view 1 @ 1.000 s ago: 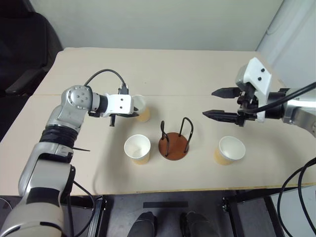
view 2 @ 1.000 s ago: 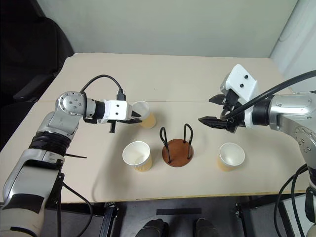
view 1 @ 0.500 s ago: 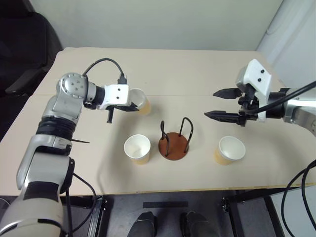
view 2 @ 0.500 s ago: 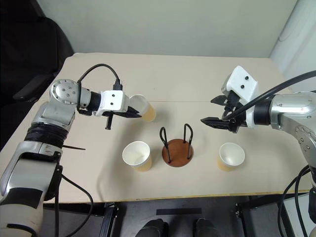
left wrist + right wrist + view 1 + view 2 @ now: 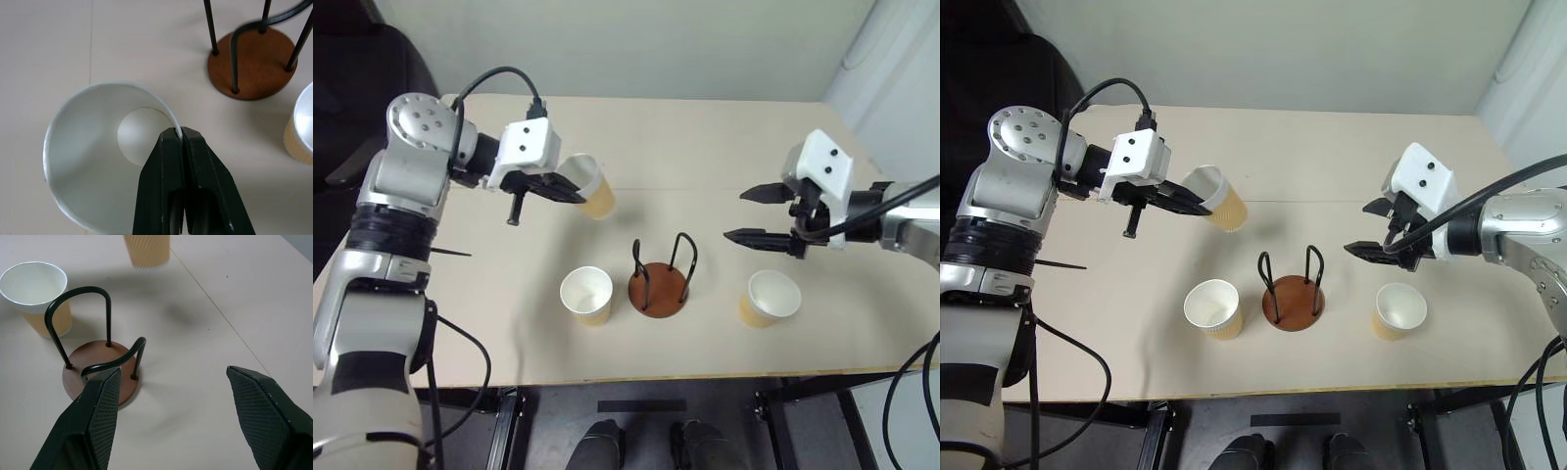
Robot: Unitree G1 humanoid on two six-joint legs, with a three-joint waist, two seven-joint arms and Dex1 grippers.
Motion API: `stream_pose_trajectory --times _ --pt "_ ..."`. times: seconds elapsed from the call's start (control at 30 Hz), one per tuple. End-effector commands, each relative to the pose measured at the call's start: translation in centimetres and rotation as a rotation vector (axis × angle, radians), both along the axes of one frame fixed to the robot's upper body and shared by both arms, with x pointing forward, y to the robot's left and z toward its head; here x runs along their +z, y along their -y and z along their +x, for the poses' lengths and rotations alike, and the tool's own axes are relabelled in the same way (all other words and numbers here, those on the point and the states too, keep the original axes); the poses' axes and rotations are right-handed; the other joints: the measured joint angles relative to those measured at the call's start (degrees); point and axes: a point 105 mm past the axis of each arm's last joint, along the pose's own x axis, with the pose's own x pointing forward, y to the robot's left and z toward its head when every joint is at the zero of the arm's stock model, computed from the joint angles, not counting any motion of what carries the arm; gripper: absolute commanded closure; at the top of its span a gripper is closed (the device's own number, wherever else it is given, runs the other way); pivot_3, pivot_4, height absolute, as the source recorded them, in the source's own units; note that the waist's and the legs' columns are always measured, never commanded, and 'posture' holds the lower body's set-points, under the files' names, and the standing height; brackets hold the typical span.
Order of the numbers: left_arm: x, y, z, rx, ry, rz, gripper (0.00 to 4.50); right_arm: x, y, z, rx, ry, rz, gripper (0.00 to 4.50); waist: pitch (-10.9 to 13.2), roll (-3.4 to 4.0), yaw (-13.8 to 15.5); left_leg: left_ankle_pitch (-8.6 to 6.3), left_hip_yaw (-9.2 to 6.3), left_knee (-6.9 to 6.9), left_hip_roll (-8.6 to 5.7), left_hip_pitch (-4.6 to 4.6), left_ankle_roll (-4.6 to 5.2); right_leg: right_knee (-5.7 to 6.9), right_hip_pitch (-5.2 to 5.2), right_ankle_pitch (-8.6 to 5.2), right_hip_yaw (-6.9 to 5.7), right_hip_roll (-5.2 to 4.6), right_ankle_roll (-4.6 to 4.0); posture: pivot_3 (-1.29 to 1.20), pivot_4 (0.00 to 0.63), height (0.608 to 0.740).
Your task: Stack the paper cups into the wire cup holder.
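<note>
Next, I let go of the paper cup with my left gripper on the round brown base [image 5: 658, 289] [image 5: 253, 63] between the black loops of the wire cup holder.
My left gripper [image 5: 570, 191] is shut on the rim of a paper cup [image 5: 594, 190], holding it tilted in the air above the table, left of and behind the wire cup holder [image 5: 658, 290]. In the left wrist view the fingers [image 5: 166, 161] pinch the cup's white wall [image 5: 83, 161]. A second cup [image 5: 586, 295] stands upright just left of the holder, and a third cup [image 5: 770, 298] stands to its right. My right gripper [image 5: 736, 215] hangs open and empty above that third cup, right of the holder [image 5: 98, 369].
The beige table [image 5: 724, 137] has a seam running across its middle. A black chair [image 5: 357, 98] stands past the table's far left corner. The near edge runs just in front of the cups.
The left gripper has lifted its cup off the table and tilted it; the arm rose and swung back. The right arm has moved slightly toward the near edge and to the right.
</note>
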Motion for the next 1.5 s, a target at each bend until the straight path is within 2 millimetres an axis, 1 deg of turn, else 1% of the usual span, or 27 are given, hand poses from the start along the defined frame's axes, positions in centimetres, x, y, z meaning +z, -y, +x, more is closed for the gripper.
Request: stream_pose_trajectory --times 0.03,0.13,0.2,0.33,0.53,0.73,0.87,1.07,1.33,1.5 --pt "2.4 0.9 -1.1 -0.07 0.019 -0.031 4.46 0.5 0.2 -0.6 0.005 0.044 -0.034 1.03 0.0 0.0 0.0 0.0 0.0 0.01 0.0 -0.01 0.0 0.0 0.0 0.0 0.0 0.0 0.0 0.0 0.15 0.74" --pt "3.7 1.8 -1.6 -0.11 0.01 -0.082 4.46 0.3 0.5 -0.8 0.002 0.039 -0.045 1.03 0.0 0.0 0.0 -0.02 0.01 0.02 0.0 -0.03 0.03 -0.01 -0.01 0.0 0.0 0.0 0.01 0.0 0.15 0.74" --pt "4.2 2.2 -1.8 -0.131 0.002 -0.099 4.46 0.2 0.5 -0.9 0.001 0.037 -0.048 1.03 0.0 0.0 0.0 -0.02 0.0 0.01 0.0 -0.04 0.03 -0.03 0.0 0.0 0.0 -0.01 0.01 0.0 0.15 0.74" --pt "4.6 3.0 -2.5 -0.176 -0.024 -0.114 4.46 0.2 0.5 -1.1 0.003 0.033 -0.053 1.03 0.0 0.0 -0.1 -0.02 0.02 -0.01 0.01 -0.02 0.03 -0.01 -0.01 0.0 0.0 0.0 0.01 0.0 0.15 0.74" --pt "4.9 4.5 -4.0 -0.266 -0.086 -0.127 4.46 0.1 0.5 -1.7 0.012 0.005 -0.064 1.03 0.0 0.0 0.0 -0.02 0.02 0.03 0.01 -0.05 0.03 -0.04 0.0 0.01 0.0 -0.01 0.03 0.0 0.15 0.74" --pt "5.7 5.4 -4.8 -0.319 -0.108 -0.145 4.46 0.0 0.3 -1.8 0.01 0.002 -0.062 1.03 0.0 0.0 0.0 -0.03 0.02 0.03 0.01 -0.05 0.04 -0.03 0.0 0.01 -0.01 -0.01 0.04 0.0 0.15 0.74" --pt "6.2 6.4 -5.6 -0.369 -0.141 -0.173 4.46 0.0 0.3 -1.8 0.007 0.003 -0.063 1.03 0.0 0.0 0.0 -0.03 0.03 0.06 0.01 -0.05 0.05 -0.03 0.01 0.02 0.0 -0.01 0.06 0.0 0.15 0.74" --pt "5.6 7.2 -6.1 -0.396 -0.189 -0.15 4.46 0.1 0.4 -1.8 0.0 0.008 -0.063 1.03 0.0 0.0 0.0 -0.03 0.05 0.08 0.01 -0.05 0.05 -0.03 0.01 0.02 0.0 0.0 0.07 0.0 0.15 0.74" --pt "4.6 7.5 -6.2 -0.403 -0.212 -0.107 4.46 0.2 0.7 -1.8 -0.017 0.016 -0.067 1.03 0.0 0.02 0.0 -0.03 0.04 0.17 0.04 -0.05 0.05 -0.02 0.03 0.03 0.01 -0.01 0.08 0.0 0.15 0.74" --pt "3.3 7.4 -6.4 -0.41 -0.236 -0.067 4.46 0.3 0.7 -1.8 -0.023 0.02 -0.066 1.03 0.0 0.02 0.1 -0.04 0.03 0.23 0.03 -0.07 0.06 -0.02 0.04 0.04 -0.01 0.01 0.1 0.0 0.15 0.74"
